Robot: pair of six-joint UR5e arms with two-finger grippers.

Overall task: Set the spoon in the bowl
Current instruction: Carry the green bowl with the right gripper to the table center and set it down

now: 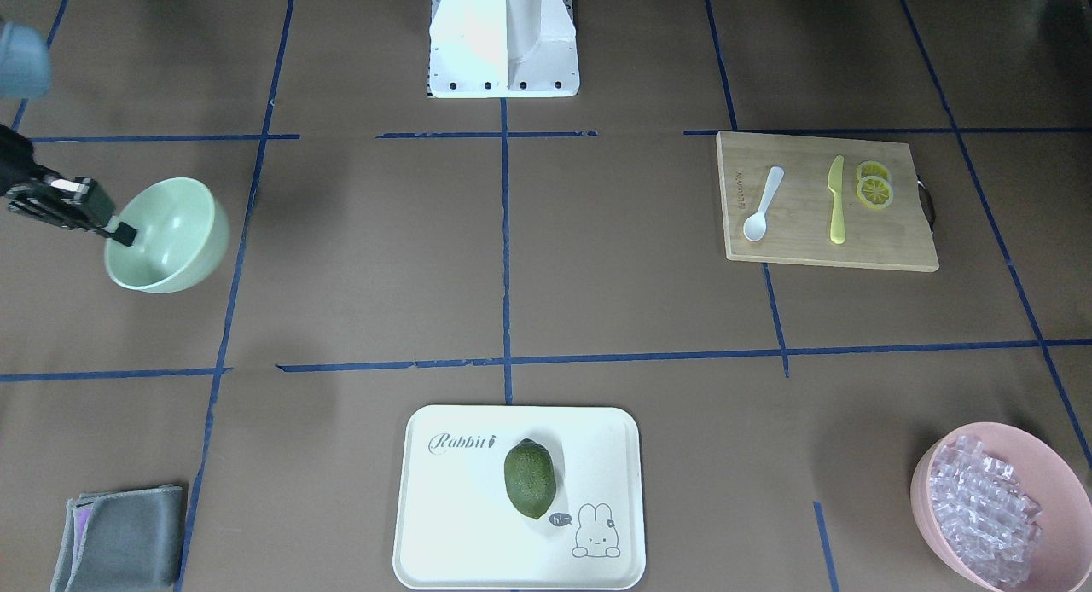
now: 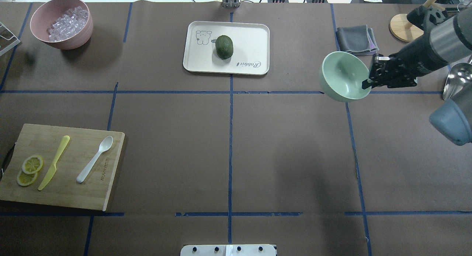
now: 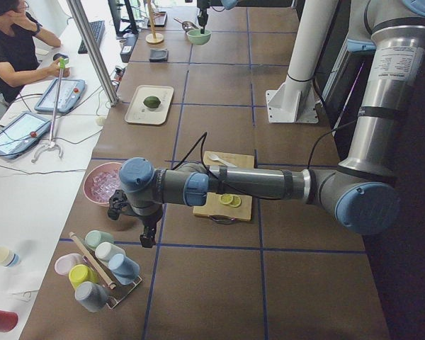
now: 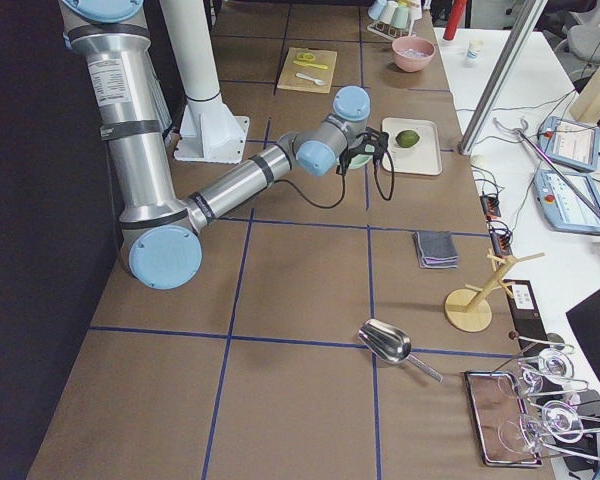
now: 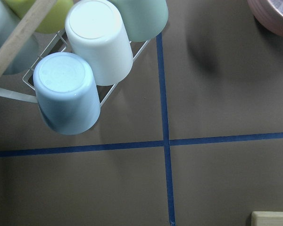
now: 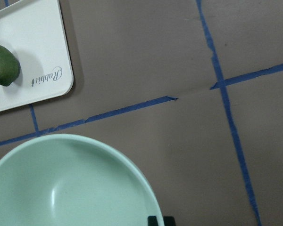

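Note:
My right gripper needs to put the mint-green bowl down on the piece of blue tape leading to the white tray (image 1: 498,224), level with the wooden cutting board.
The white spoon (image 1: 762,204) lies on the wooden cutting board (image 1: 896,251), also in the overhead view (image 2: 95,159). The mint-green bowl (image 1: 171,234) is tilted at the table's left side (image 2: 343,75). My right gripper (image 1: 124,232) is shut on the bowl's rim, one finger inside it, also in the overhead view (image 2: 367,83). The right wrist view shows the bowl's inside (image 6: 61,188). My left gripper (image 3: 147,239) shows only in the exterior left view, over the cup rack, far from the spoon. I cannot tell whether it is open or shut.
A yellow-green knife (image 2: 54,162) and lemon slices (image 2: 28,169) share the board. A white tray (image 2: 250,34) holds a green fruit (image 2: 224,46). A pink bowl of ice pieces (image 2: 61,21), grey cloth (image 2: 356,38), cup rack (image 3: 99,273) and metal scoop (image 4: 390,343) stand around.

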